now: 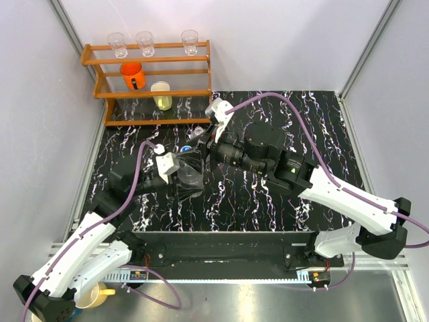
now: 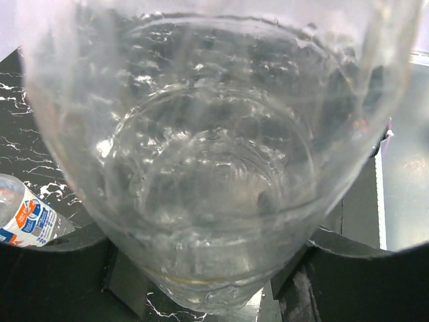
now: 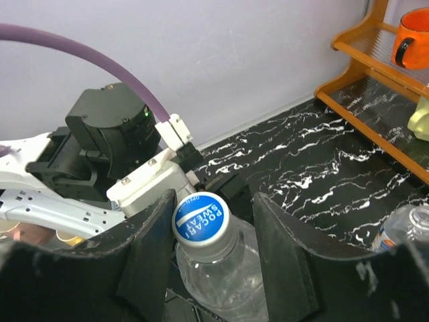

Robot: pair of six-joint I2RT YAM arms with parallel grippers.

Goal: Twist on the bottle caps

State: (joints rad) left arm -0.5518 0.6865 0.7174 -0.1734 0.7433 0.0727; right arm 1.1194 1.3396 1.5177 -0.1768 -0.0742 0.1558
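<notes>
I should set the clear bottle down with my right gripper on the black marbled table (image 1: 151,185) in front of the yellow cup.
A clear bottle (image 1: 190,180) is held up above the black marbled table, and my left gripper (image 1: 179,173) is shut on its body. Seen from the left wrist, that bottle (image 2: 214,154) fills the frame between the black fingers (image 2: 67,268). A white cap with a blue top (image 3: 200,219) sits on its neck. My right gripper (image 3: 213,201) is shut on the bottle at its cap end. A second, labelled bottle (image 3: 405,231) stands nearby with no cap showing on its neck.
An orange wooden rack (image 1: 154,74) stands at the back left with three clear glasses (image 1: 145,43), an orange cup (image 1: 133,75) and a yellow cup (image 1: 161,96). Grey walls close in the table. A yellow mug (image 1: 97,295) sits below the front rail.
</notes>
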